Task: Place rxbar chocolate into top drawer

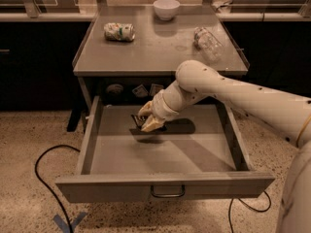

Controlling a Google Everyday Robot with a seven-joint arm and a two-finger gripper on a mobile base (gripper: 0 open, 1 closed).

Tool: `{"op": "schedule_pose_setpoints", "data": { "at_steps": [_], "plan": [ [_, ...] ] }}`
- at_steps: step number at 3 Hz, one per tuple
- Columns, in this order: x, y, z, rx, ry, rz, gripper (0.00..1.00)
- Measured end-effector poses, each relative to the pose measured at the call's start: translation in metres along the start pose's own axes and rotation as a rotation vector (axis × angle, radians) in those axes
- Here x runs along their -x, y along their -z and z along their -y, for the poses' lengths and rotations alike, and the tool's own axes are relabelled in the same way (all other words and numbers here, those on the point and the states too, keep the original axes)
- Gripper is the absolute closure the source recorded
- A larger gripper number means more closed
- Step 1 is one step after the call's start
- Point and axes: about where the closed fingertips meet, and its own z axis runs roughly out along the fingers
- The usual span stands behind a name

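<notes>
Next, my gripper lets go of the rxbar chocolate near the middle of the top drawer's bottom (148, 138), a little toward the back side of the drawer.
The top drawer (112, 186) is pulled wide open below the grey table, its curved pull handle (167, 194) facing me. My gripper (148, 118) reaches down into the drawer's back left part, just above the floor. The fingers hold the rxbar chocolate (139, 121), a small dark bar with pale print that sticks out to the left of the fingers. Its shadow lies on the drawer floor right below.
On the table top (155, 57) lie a white-and-green crushed can (119, 31), a white bowl (166, 8) and a clear plastic bottle (206, 38). A black cable (46, 178) loops on the speckled floor at the left. My arm crosses the drawer's right side.
</notes>
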Motion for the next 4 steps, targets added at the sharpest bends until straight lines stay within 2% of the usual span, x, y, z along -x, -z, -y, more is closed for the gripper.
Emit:
{"op": "schedule_pose_setpoints", "data": {
  "at_steps": [1, 3, 4],
  "plan": [
    [0.000, -0.001, 0.000, 0.001, -0.001, 0.000, 1.00],
    [-0.030, -0.046, -0.018, 0.066, -0.039, -0.031, 1.00],
    [-0.030, -0.048, -0.018, 0.068, -0.040, -0.032, 0.84]
  ]
}}
